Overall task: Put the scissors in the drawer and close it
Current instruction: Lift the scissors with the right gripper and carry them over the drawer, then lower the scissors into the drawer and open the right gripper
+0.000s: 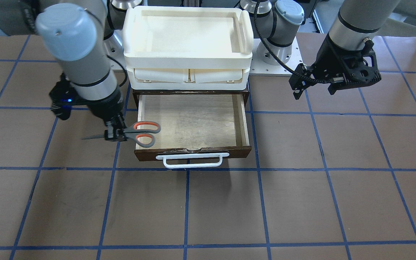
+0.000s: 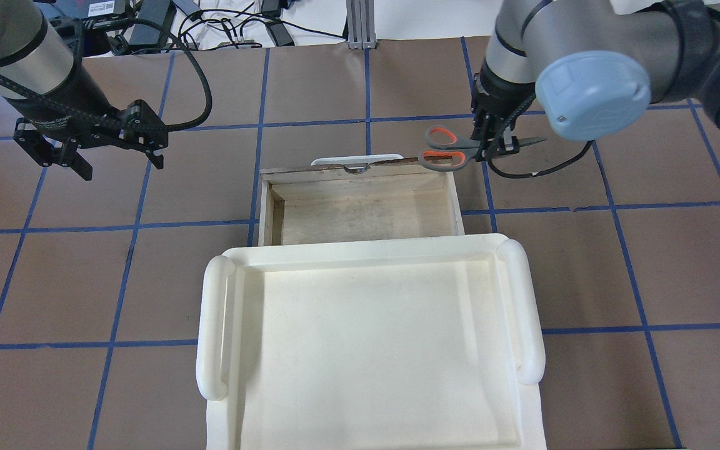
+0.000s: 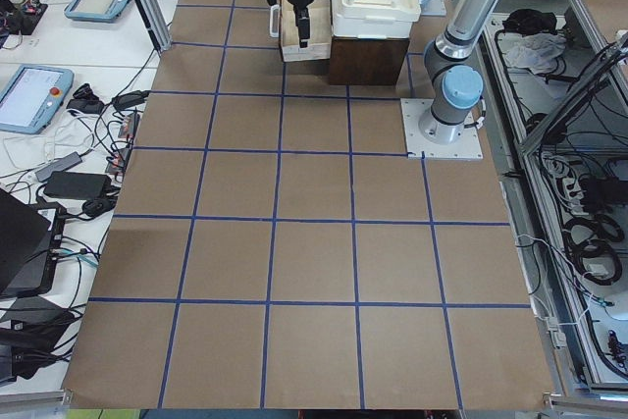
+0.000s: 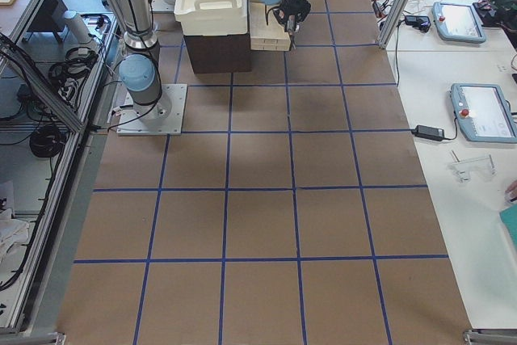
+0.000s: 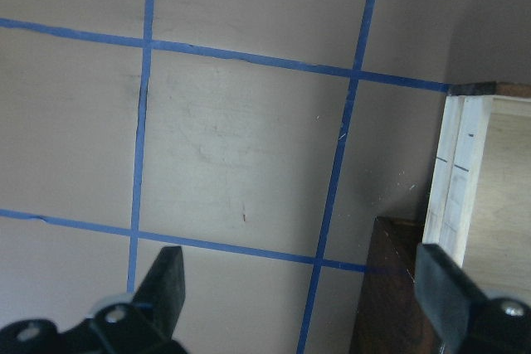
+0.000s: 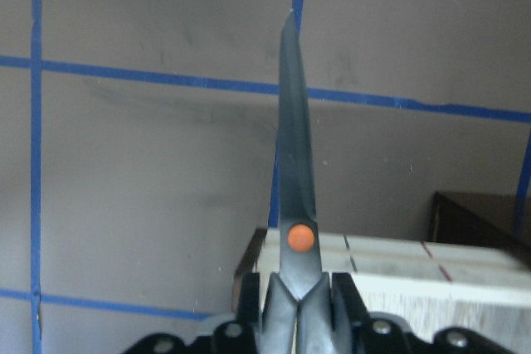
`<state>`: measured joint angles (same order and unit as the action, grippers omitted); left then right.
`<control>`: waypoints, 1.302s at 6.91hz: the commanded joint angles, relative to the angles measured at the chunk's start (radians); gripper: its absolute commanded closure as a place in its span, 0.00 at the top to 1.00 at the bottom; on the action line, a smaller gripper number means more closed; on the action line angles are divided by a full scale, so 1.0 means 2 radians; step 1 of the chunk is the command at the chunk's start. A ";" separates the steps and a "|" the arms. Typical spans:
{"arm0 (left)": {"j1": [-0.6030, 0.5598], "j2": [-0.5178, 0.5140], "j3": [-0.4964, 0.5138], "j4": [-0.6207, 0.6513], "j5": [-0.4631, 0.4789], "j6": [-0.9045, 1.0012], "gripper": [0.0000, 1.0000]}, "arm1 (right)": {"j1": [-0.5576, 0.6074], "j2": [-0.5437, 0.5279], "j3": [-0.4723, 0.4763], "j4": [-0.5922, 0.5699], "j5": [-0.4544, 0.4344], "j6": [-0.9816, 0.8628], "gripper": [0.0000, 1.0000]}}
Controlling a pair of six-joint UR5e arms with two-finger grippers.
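Next, my right gripper releases the scissors on the drawer's wooden bottom, just behind the white bar handle (image 1: 195, 130).
The scissors (image 1: 135, 133) have grey handles lined orange and hang level in my right gripper (image 1: 116, 134), which is shut on them near the pivot. The handle loops are over the front corner of the open wooden drawer (image 1: 193, 122) on my right side, and the blades point away from it. The overhead view shows the scissors (image 2: 444, 150), right gripper (image 2: 491, 142) and drawer (image 2: 360, 212). In the right wrist view the blade (image 6: 294, 172) points forward above the drawer's corner (image 6: 398, 275). My left gripper (image 2: 79, 159) is open and empty, off the drawer's other side.
A cream plastic tray unit (image 1: 188, 54) sits on top of the dark cabinet, behind the drawer. The drawer's white bar handle (image 1: 192, 160) sticks out at its front. Brown table with blue tape grid (image 1: 208, 209). The left wrist view shows the drawer's pale side (image 5: 460, 172).
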<state>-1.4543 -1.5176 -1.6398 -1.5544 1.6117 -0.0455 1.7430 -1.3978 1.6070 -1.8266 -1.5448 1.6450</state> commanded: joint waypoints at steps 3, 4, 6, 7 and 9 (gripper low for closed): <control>-0.001 0.000 -0.001 -0.002 0.002 0.000 1.00 | 0.093 0.029 -0.001 -0.051 0.001 0.106 0.00; -0.001 0.000 -0.003 -0.002 0.002 0.000 1.00 | 0.101 0.030 0.000 -0.052 0.002 0.123 0.00; -0.001 0.000 -0.005 -0.001 0.000 -0.005 1.00 | 0.124 0.042 0.000 -0.052 0.001 0.149 0.00; 0.001 0.000 -0.005 -0.001 0.002 -0.003 1.00 | 0.124 0.044 0.001 -0.051 0.002 0.161 0.00; 0.002 0.000 -0.004 -0.001 0.002 -0.001 1.00 | 0.125 0.052 0.005 -0.052 0.002 0.178 0.00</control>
<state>-1.4515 -1.5171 -1.6487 -1.5566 1.6150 -0.0489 1.9914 -1.3034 1.6141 -1.9288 -1.5419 1.9812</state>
